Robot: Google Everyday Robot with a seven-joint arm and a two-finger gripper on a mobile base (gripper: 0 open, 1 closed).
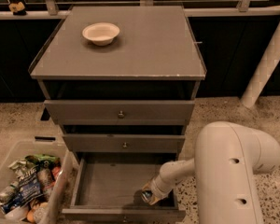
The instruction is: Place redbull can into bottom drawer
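Observation:
My gripper should first lower the redbull can, still held above the drawer's bottom, and then release it on the bare bottom toward the front of the bottom drawer (144, 191).
The bottom drawer (107, 183) of the grey cabinet is pulled open at the lower middle of the camera view. My gripper (148, 195) reaches down into its front right corner on the white arm (224, 171). The redbull can (146, 197) shows as a small blue-and-silver shape at the gripper's tip, low inside the drawer near the right wall. The rest of the drawer floor is bare grey.
A cream bowl (101, 33) sits on the cabinet top (144, 45). The two upper drawers (120, 112) are closed. A clear bin (25, 185) of snack packets stands on the floor to the left. A white pole (266, 59) leans at the right.

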